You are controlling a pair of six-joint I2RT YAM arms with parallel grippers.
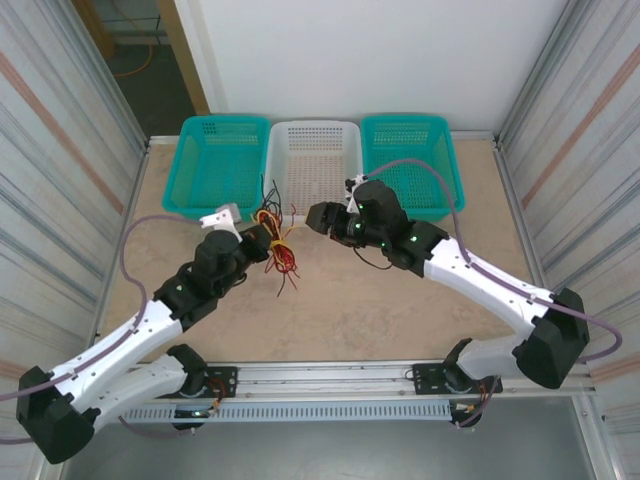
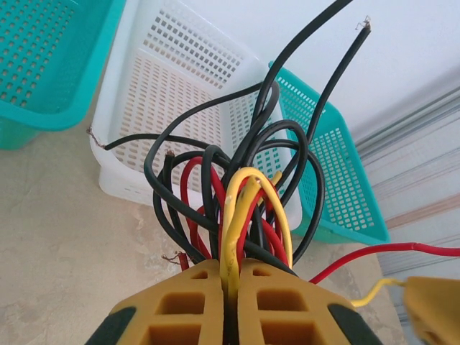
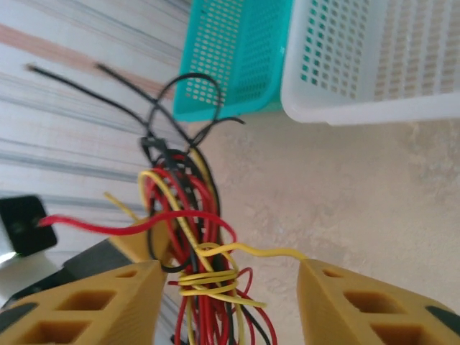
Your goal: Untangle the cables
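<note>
Next, my right gripper grabs the cable's loose end (image 3: 290, 253) and pulls it away from the bundle, because the yellow cable coils around the bundle and binds the wires.
The cables (image 1: 279, 252) are a knotted bundle of red, yellow and black wires held up off the table's middle. My left gripper (image 1: 263, 241) grips the bundle from the left. In the left wrist view this gripper (image 2: 231, 279) is shut on a yellow cable (image 2: 231, 237), with black and red loops (image 2: 215, 180) fanning above it. My right gripper (image 1: 314, 216) sits just right of the bundle. Its jaws (image 3: 228, 291) stand open facing the tangle (image 3: 205, 280), short of it, and a yellow strand (image 3: 266, 251) reaches the right fingertip (image 3: 316, 277). Neither pad of my right gripper presses the wires.
Three baskets stand in a row at the back: a teal basket (image 1: 225, 119), a white basket (image 1: 315, 124) and another teal basket (image 1: 405, 117). Ribbed walls close in both sides. Bare table lies in front of the bundle, and a rail (image 1: 330, 375) runs along the near edge.
</note>
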